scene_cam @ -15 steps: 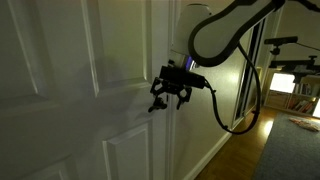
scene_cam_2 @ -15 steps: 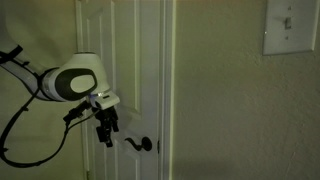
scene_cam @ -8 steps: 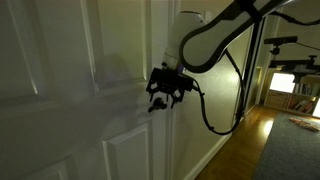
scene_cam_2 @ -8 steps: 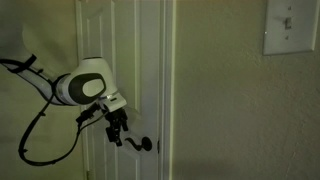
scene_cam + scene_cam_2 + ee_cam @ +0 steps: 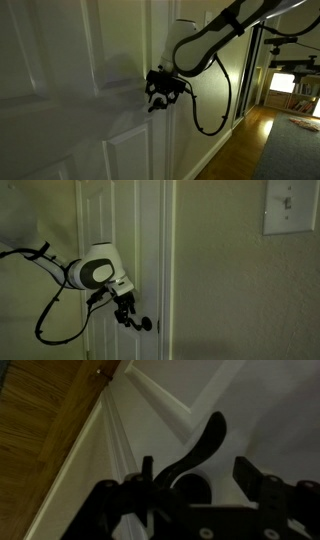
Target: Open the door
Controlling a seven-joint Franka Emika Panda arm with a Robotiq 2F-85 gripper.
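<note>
The lever is loose between the spread fingers of my gripper, so I should move in closer and close them around the lever's curved end [image 5: 212,432] before I open the door.
The white panelled door [image 5: 70,90] fills the left of an exterior view and stands at centre in the other [image 5: 135,240]. Its dark lever handle [image 5: 146,324] shows as a curved lever with a round base in the wrist view [image 5: 195,455]. My gripper [image 5: 158,92] [image 5: 126,313] is right at the handle. In the wrist view its fingers [image 5: 198,478] are spread apart, one on each side of the lever, not closed on it.
A plain wall with a light switch [image 5: 291,206] lies right of the door frame. Wooden floor [image 5: 245,145] and a rug [image 5: 295,150] lie beyond the door. White baseboard [image 5: 90,455] and wood floor [image 5: 40,410] show in the wrist view. A black cable [image 5: 225,95] hangs off the arm.
The arm has moved toward the door, bringing the gripper from beside the handle to right at it, with the lever now between the open fingers.
</note>
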